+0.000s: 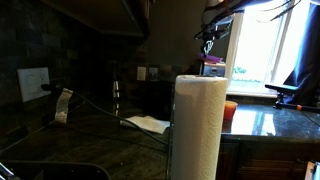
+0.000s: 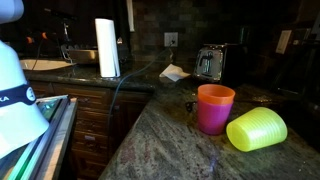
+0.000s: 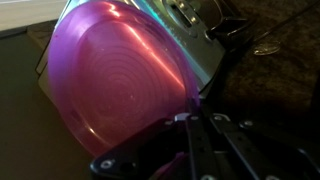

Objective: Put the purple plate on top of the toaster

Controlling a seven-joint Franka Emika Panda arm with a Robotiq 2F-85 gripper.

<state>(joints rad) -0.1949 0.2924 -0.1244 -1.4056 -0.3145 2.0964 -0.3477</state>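
Observation:
Next, my gripper lets go of the purple plate on the metallic top of the toaster (image 1: 212,61) (image 3: 122,78), which is beside the window and behind the paper towel roll.
The purple plate (image 3: 115,80) fills the wrist view, tilted, its rim pinched between my gripper's fingers (image 3: 192,118). Behind its far edge shows the metallic top of the toaster (image 3: 195,18). In an exterior view my gripper (image 1: 209,38) hangs near the window with the purple plate (image 1: 213,62) under it, just above the top of the paper towel roll (image 1: 200,125), which hides only the lower part of the toaster. In the other exterior view the toaster (image 2: 208,63) stands at the back of the counter. I cannot make out the plate there.
The paper towel roll (image 2: 107,47) stands at the counter's back. A white cloth (image 2: 174,72) lies by the toaster. An orange-and-pink cup (image 2: 215,108) and a yellow-green cup on its side (image 2: 257,128) sit on the near counter. An orange-red round object (image 1: 230,111) is beside the roll.

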